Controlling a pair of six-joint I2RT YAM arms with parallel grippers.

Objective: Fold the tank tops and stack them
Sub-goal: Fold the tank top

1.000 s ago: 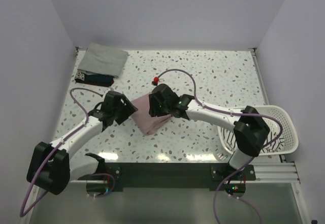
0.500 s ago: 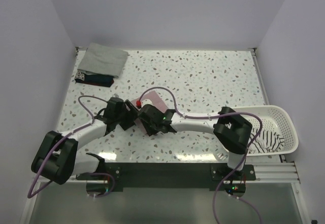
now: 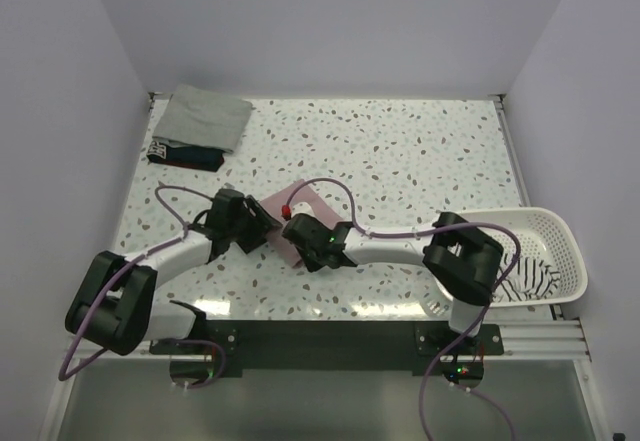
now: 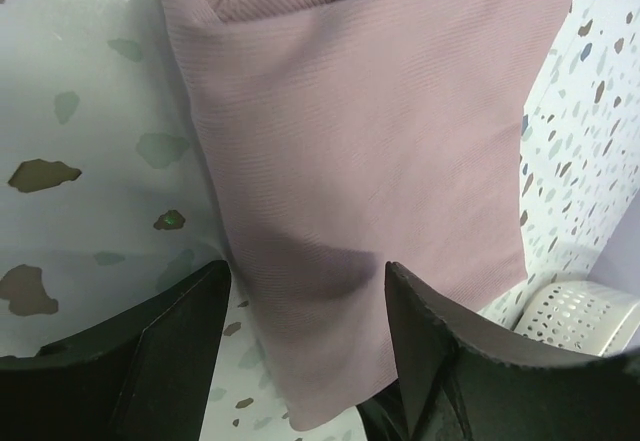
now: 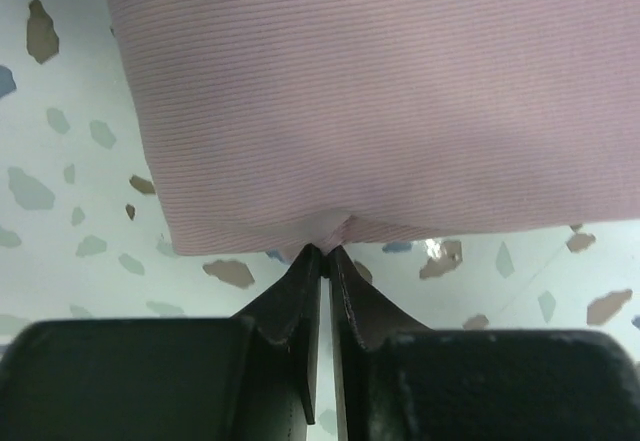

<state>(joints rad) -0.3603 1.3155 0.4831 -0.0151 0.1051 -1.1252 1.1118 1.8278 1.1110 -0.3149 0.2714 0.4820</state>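
Next, my right gripper opens and takes that corner (image 5: 182,245) next to my left gripper, because it is pinching the near edge of the pink tank top well in from its loose corner.
The dusty pink tank top (image 3: 305,208) lies folded on the table's near middle. My right gripper (image 3: 302,248) is shut, pinching its near edge, as the right wrist view shows (image 5: 325,253) with the pink tank top (image 5: 380,91) spread beyond it. My left gripper (image 3: 262,231) is open at the top's left side. In the left wrist view its fingers (image 4: 150,351) straddle a corner of the pink tank top (image 4: 370,141). The grey-green tank top (image 3: 207,116) lies folded on the dark navy one (image 3: 185,154) at the back left. The striped tank top (image 3: 530,276) is in the basket.
The white slotted basket (image 3: 560,229) stands at the right near edge; it also shows in the left wrist view (image 4: 590,316). A purple cable with a red tip (image 3: 288,208) loops over the pink top. White walls close in the table's back and sides.
My right gripper came down to the pink top's near edge and shut on it. My left gripper moved slightly right, toward the top. The top shifted a little.
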